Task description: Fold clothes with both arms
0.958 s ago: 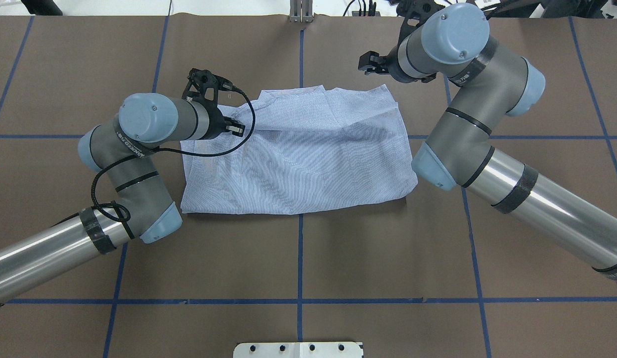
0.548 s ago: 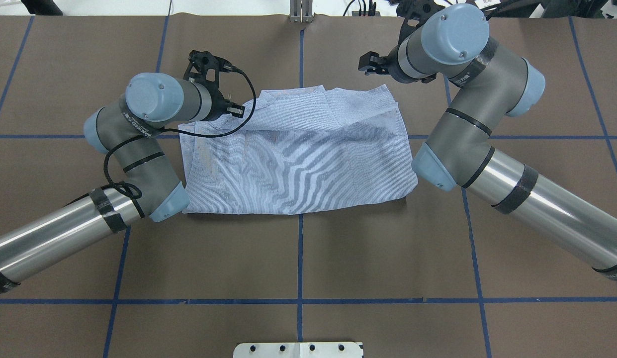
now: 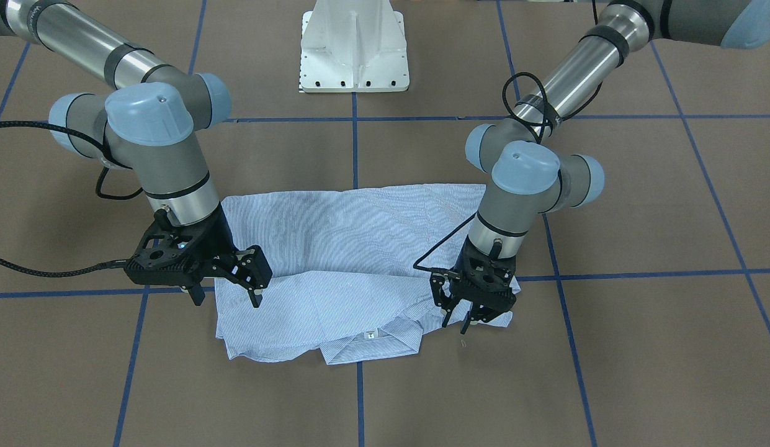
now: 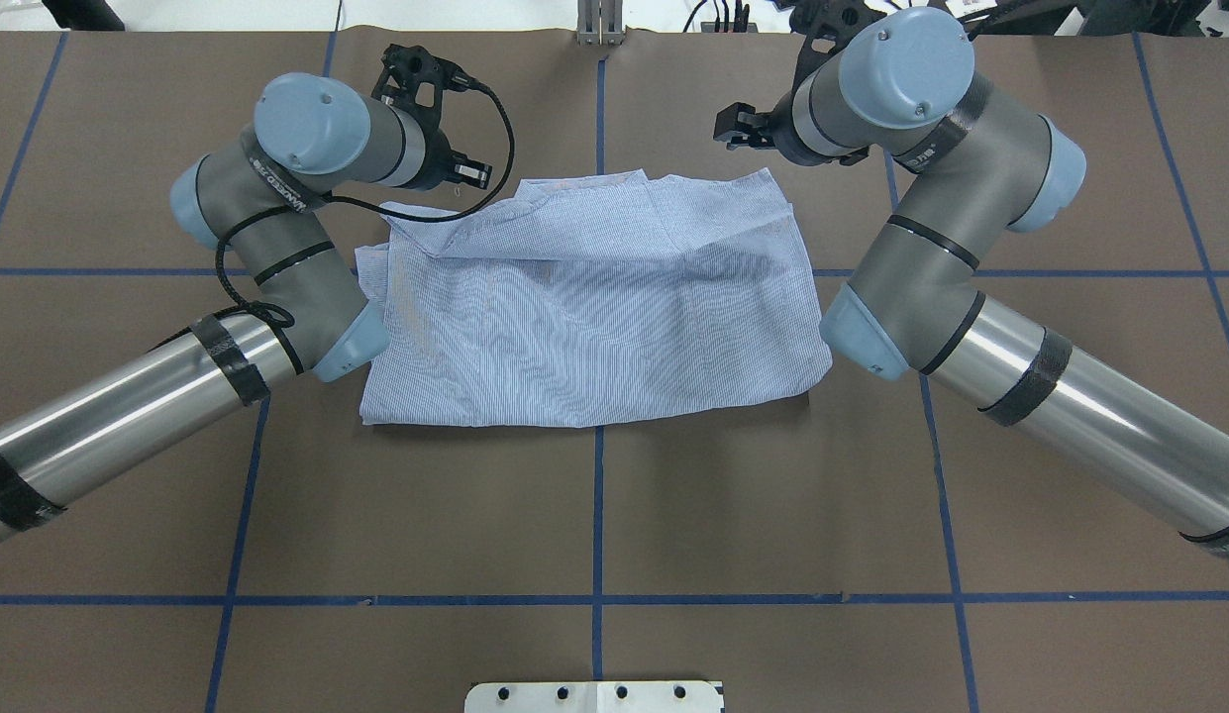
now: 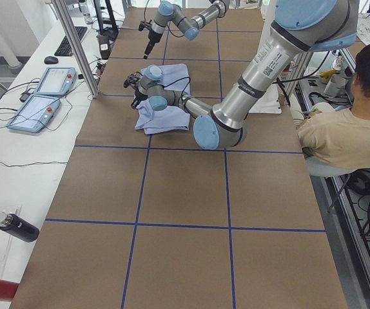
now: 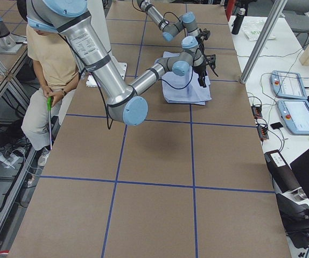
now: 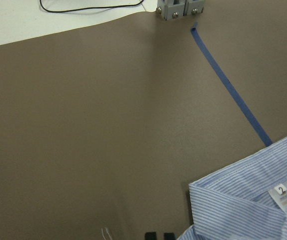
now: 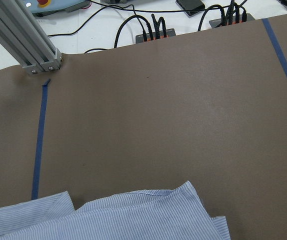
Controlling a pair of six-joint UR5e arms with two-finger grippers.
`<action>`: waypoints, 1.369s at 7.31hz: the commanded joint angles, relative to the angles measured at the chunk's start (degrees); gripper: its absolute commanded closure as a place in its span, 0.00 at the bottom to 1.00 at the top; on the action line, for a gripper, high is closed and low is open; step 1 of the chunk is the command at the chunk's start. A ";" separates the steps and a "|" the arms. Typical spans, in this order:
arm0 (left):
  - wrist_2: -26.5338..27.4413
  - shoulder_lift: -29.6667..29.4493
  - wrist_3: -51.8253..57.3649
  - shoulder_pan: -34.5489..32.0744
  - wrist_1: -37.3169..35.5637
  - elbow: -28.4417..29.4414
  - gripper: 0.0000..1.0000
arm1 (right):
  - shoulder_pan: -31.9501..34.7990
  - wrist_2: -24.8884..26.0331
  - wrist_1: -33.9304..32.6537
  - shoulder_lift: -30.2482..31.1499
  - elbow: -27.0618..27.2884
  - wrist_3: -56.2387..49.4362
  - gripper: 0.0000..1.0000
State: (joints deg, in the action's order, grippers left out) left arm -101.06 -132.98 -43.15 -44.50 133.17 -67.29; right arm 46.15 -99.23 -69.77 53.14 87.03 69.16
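Next, I open my left gripper, back off, pinch that layer's edge (image 3: 422, 300) and pull it over the collar, because the shirt's upper layer stops short of the collar.
The light blue striped shirt (image 4: 594, 307) lies folded in a rough rectangle at the table's middle, and it also shows in the front view (image 3: 335, 248). Its collar (image 3: 369, 344) with a label (image 7: 282, 192) lies at the far edge. My left gripper (image 4: 472, 176) (image 3: 457, 323) is at the shirt's far left corner. Its fingertips (image 7: 156, 235) are together at the cloth's edge, which lies flat on the table. My right gripper (image 3: 228, 297) (image 4: 748, 127) is open and empty above the far right corner. Its fingers do not show in the right wrist view, which shows the shirt edge (image 8: 133, 215).
The white pedestal base (image 3: 355, 56) stands at the near edge. Blue tape lines (image 4: 598, 495) cross the brown table cover. An aluminium post (image 8: 18, 35) and cables (image 8: 153, 30) sit past the far edge. A seated person (image 5: 352, 122) and teach pendants (image 5: 43, 93) are beside the table.
My left gripper has moved from over the shirt's left part out to its far edge, and the far left cloth has stayed where it was. The right arm has not moved.
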 commanded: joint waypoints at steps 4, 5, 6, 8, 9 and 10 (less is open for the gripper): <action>-6.76 0.62 3.15 -0.24 0.16 -1.62 0.22 | -0.01 0.09 0.07 0.30 0.07 0.10 0.00; -6.70 1.75 4.73 0.89 0.25 -1.62 0.22 | -0.01 0.09 0.07 0.39 0.07 0.10 0.00; -6.78 2.29 4.83 1.69 0.25 -1.62 0.22 | -0.01 0.09 0.07 0.39 0.07 0.10 0.00; -6.78 2.20 4.66 1.96 0.60 -1.70 0.35 | -0.01 0.09 0.16 0.48 0.07 0.10 0.00; -6.78 2.29 4.31 2.22 1.90 -1.62 0.84 | -0.01 0.09 0.07 0.48 0.07 0.01 0.00; -6.78 2.29 4.65 2.22 1.92 -1.62 1.00 | -0.01 0.09 0.07 0.48 0.07 0.01 0.00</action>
State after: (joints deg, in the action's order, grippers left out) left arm -107.84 -130.73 -38.63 -42.40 134.58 -68.94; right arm 46.14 -99.14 -69.67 53.61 87.10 69.20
